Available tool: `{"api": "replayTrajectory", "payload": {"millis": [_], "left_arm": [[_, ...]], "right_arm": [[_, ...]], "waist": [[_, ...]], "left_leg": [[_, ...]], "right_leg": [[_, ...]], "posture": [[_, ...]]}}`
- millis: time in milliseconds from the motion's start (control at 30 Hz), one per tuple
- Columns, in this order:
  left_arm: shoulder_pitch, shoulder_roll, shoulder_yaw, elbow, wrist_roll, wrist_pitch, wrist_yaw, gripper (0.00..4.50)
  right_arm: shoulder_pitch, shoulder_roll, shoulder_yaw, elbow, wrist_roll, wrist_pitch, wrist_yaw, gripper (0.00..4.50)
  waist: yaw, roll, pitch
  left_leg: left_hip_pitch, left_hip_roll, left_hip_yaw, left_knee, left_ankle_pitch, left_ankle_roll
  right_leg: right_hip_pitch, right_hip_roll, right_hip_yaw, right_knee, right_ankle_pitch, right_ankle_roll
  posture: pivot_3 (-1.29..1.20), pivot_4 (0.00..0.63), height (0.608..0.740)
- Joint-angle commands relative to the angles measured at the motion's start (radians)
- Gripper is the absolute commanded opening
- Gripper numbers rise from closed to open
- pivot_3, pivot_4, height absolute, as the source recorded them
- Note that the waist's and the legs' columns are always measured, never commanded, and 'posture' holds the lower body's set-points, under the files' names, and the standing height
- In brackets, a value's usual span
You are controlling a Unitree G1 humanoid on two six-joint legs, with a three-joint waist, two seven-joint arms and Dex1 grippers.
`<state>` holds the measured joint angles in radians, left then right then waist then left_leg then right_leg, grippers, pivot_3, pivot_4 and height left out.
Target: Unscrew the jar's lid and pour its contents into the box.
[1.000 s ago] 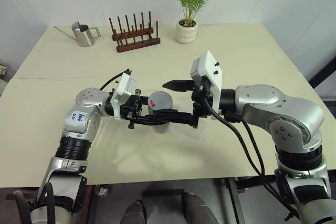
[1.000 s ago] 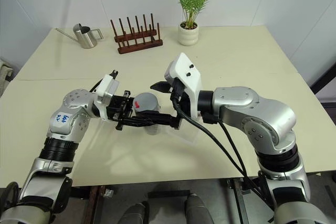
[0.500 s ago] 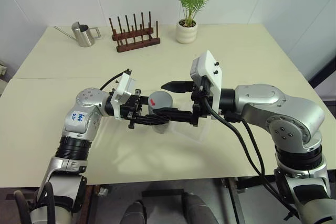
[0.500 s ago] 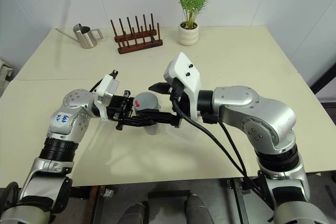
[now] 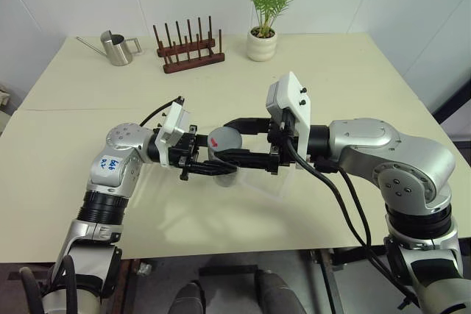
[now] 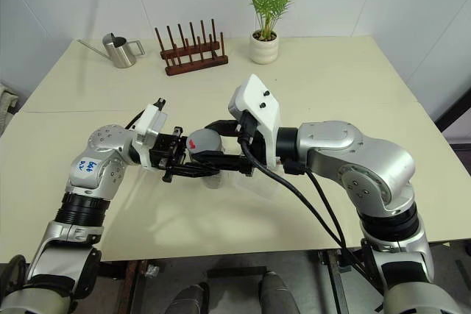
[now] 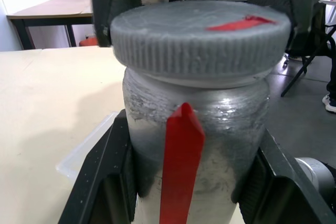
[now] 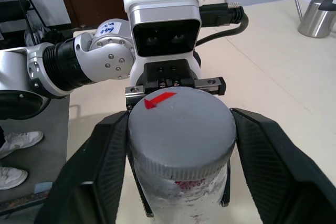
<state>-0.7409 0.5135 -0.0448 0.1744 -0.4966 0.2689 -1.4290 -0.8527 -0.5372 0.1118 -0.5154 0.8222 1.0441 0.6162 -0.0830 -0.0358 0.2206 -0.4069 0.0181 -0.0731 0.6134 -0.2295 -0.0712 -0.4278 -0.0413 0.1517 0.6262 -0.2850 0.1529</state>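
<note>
I need to use my right gripper to put the grey lid down on the bare tabletop (image 5: 337, 170) beside the box, away from the jar.
The jar (image 7: 210, 129), clear with a red strip, is held upright above the table with my left gripper (image 5: 211, 169) shut on its body. Its grey lid (image 8: 181, 129) with a red mark sits on top. My right gripper (image 5: 225, 140) reaches in from the right, and both its fingers (image 8: 113, 150) press the lid's rim. The box (image 5: 276, 184), shallow and translucent, lies on the table under the right gripper, just right of the jar. The jar's wall is cloudy, so the contents are hidden.
Along the table's far edge stand a steel watering can (image 5: 118, 48), a wooden peg rack (image 5: 188, 54) and a potted plant (image 5: 263, 34). A seam (image 5: 66, 110) crosses the table on the left. Bare tabletop lies to the right and in front.
The right gripper's fingers have closed from wide open onto the lid. Both arms and the jar stay where they were.
</note>
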Motion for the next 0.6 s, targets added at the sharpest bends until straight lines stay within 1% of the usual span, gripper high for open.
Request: {"api": "replayTrajectory", "payload": {"millis": [33, 300, 600], "left_arm": [[-0.01, 0.004, 0.006, -0.02, -0.002, -0.013, -0.001, 1.93], [-0.01, 0.002, 0.005, -0.017, -0.001, -0.016, 0.0, 1.93], [-0.002, 0.004, -0.001, -0.018, 0.006, -0.016, -0.004, 1.93]], "right_arm": [[-0.02, 0.001, -0.015, -0.033, 0.007, -0.013, 0.005, 3.04], [-0.023, 0.003, -0.022, -0.03, 0.007, -0.016, 0.002, 3.04], [-0.058, 0.011, -0.061, 0.013, -0.004, -0.036, -0.014, 3.04]], "waist": [[0.0, 0.0, 0.0], [0.0, 0.0, 0.0], [0.0, 0.0, 0.0]], "left_leg": [[0.0, 0.0, 0.0, 0.0, 0.0, 0.0], [0.0, 0.0, 0.0, 0.0, 0.0, 0.0], [0.0, 0.0, 0.0, 0.0, 0.0, 0.0]], "right_leg": [[0.0, 0.0, 0.0, 0.0, 0.0, 0.0], [0.0, 0.0, 0.0, 0.0, 0.0, 0.0], [0.0, 0.0, 0.0, 0.0, 0.0, 0.0]], "posture": [[0.0, 0.15, 0.74], [0.0, 0.15, 0.74], [0.0, 0.15, 0.74]]}}
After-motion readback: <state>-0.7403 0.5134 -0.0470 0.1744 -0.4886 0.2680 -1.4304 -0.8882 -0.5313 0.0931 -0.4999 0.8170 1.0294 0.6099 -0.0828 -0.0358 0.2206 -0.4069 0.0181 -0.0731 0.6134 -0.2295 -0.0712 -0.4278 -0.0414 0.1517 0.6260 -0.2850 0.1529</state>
